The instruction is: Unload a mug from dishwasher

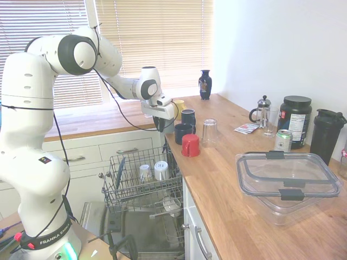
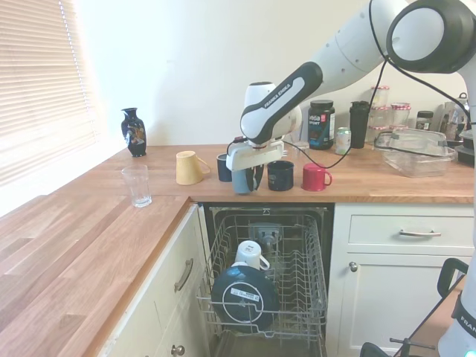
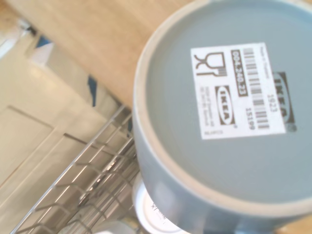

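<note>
Next, my gripper releases the blue-grey mug, which is now held upside down, on the wooden counter's front edge (image 2: 245, 191) between the dark mugs, above the dishwasher.
My gripper (image 2: 246, 175) (image 1: 161, 124) is shut on the mug (image 2: 241, 180), which it holds upside down at the front edge of the wooden counter (image 2: 89, 230), above the dishwasher. The mug looks blue-grey in both exterior views. Its flat base (image 3: 229, 112) with a white printed label fills the wrist view. I cannot tell whether the mug touches the counter. The dishwasher's grey wire rack (image 2: 301, 271) (image 1: 122, 187) is pulled out below, with pale upturned cups (image 1: 154, 171) and a dark round bowl (image 2: 242, 295) in it.
On the counter beside the gripper stand two dark mugs (image 2: 280, 175) (image 2: 223, 166), a red mug (image 2: 316, 177) and a yellow mug (image 2: 189, 167). A glass (image 2: 137, 184) and a vase (image 2: 134, 132) stand farther along, and a clear lidded container (image 1: 287, 181) sits at the near right.
</note>
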Robot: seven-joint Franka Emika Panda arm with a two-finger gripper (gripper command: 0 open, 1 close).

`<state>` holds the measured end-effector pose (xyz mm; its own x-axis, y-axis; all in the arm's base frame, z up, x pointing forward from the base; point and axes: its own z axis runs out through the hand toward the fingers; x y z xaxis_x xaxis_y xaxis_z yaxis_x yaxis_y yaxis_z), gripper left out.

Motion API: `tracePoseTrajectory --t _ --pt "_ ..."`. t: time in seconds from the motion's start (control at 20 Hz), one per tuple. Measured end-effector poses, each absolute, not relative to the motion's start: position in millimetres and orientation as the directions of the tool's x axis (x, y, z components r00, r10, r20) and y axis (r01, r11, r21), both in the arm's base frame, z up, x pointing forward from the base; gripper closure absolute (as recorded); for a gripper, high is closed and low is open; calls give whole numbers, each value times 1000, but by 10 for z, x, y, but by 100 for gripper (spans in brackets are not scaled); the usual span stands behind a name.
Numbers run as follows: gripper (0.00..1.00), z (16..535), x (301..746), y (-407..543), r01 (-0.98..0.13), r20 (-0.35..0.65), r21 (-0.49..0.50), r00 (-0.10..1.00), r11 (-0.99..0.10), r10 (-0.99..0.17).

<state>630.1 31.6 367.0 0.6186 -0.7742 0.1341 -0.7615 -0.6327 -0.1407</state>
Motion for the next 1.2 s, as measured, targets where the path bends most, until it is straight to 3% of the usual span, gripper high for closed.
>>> tracePoseTrajectory --t 1.15,1.2 --pt "100 3463 6635 165 -790 115 -110 593 -604 -797" --pt "0 3458 6641 165 -791 111 -104 593 -602 -798"
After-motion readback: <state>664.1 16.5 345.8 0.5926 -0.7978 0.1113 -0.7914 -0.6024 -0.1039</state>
